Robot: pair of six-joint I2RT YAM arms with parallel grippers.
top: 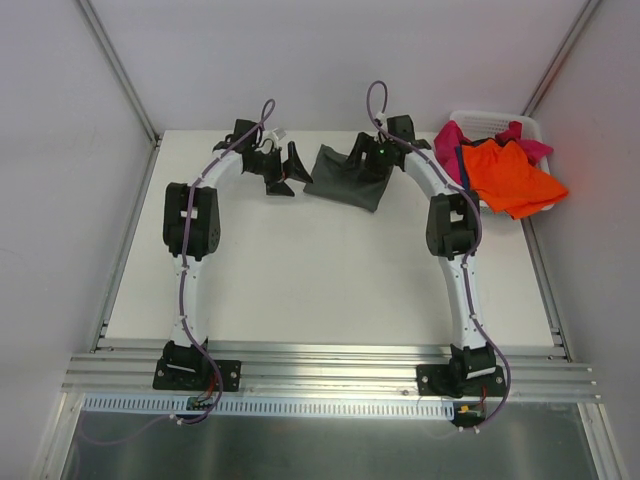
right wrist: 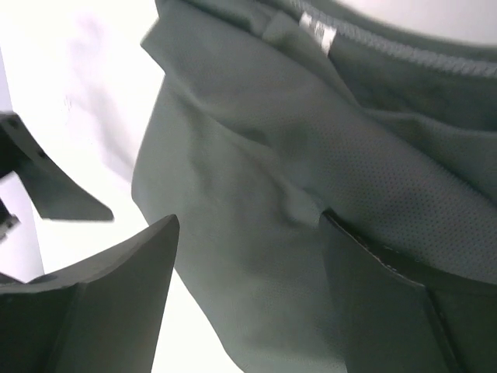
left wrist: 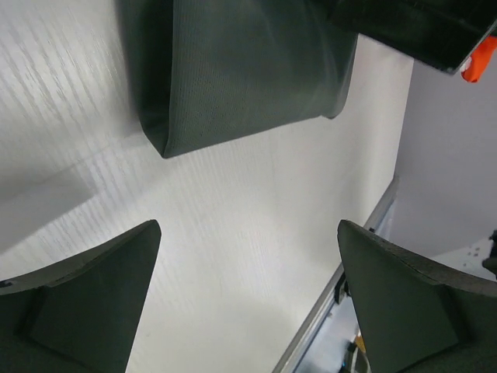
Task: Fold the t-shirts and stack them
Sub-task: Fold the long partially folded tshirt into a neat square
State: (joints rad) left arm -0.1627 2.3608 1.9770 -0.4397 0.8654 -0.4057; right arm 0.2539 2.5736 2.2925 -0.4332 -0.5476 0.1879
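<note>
The left gripper should close on the near corner of the short edge (top: 311,174) (left wrist: 151,70) of the dark grey-olive t-shirt, the edge that faces the left gripper.
A folded dark grey-olive t-shirt (top: 345,177) lies at the back middle of the table. It fills the right wrist view (right wrist: 272,179), and its folded corner shows in the left wrist view (left wrist: 233,70). My right gripper (top: 368,158) is open, low over the shirt's right part, jaws apart over the cloth (right wrist: 248,225). My left gripper (top: 283,175) is open and empty just left of the shirt, over bare table (left wrist: 248,225). Orange (top: 510,175), magenta-pink (top: 525,140) and dark blue (top: 461,160) t-shirts hang out of the basket at the back right.
A white plastic laundry basket (top: 495,119) stands at the back right corner. The white table (top: 320,280) has a metal rail along its right edge (left wrist: 342,280) and an aluminium frame along its near edge (top: 330,375). Grey walls enclose three sides.
</note>
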